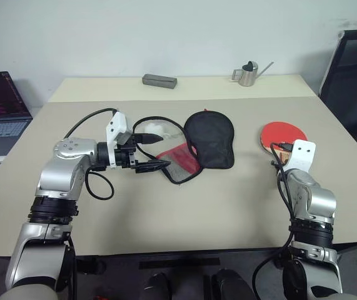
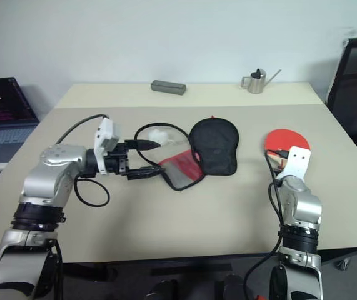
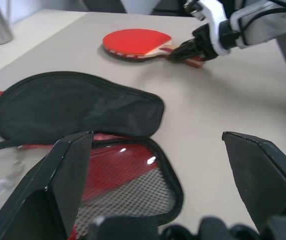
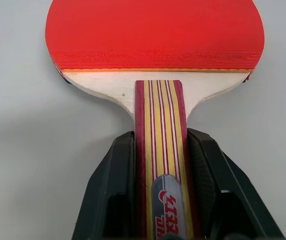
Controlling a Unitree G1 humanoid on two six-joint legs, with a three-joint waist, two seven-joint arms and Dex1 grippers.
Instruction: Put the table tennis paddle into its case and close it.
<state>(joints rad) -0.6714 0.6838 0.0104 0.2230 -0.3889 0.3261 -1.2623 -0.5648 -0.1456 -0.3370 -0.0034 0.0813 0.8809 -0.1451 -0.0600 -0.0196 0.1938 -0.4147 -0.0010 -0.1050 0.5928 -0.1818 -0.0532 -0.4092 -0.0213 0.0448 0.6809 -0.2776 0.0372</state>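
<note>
My right gripper will let go of the table tennis paddle inside the black side of the open case [image 1: 207,135].
The table tennis paddle [image 4: 155,35] lies at the right of the table [image 1: 165,212], red face up, its striped handle pointing toward me. My right gripper [image 4: 160,136] is shut on that handle, one finger on each side. The case [image 1: 209,139] lies at the middle of the table, its black side flipped open away from the red and mesh inner half [image 1: 179,161]. My left gripper [image 1: 156,150] stands open, pointing right, at the left edge of the open case, with nothing between its fingers [image 3: 67,165]. The left wrist view also shows the right gripper [image 3: 185,50] on the paddle [image 3: 135,41].
A small grey box [image 1: 159,80] and a metal watering can [image 1: 248,74] stand at the table's far edge. Inside the rim of the case's left half lies a white bundle [image 1: 153,130]. A laptop [image 1: 0,112] sits to the far left, and a black chair [image 1: 356,69] to the right.
</note>
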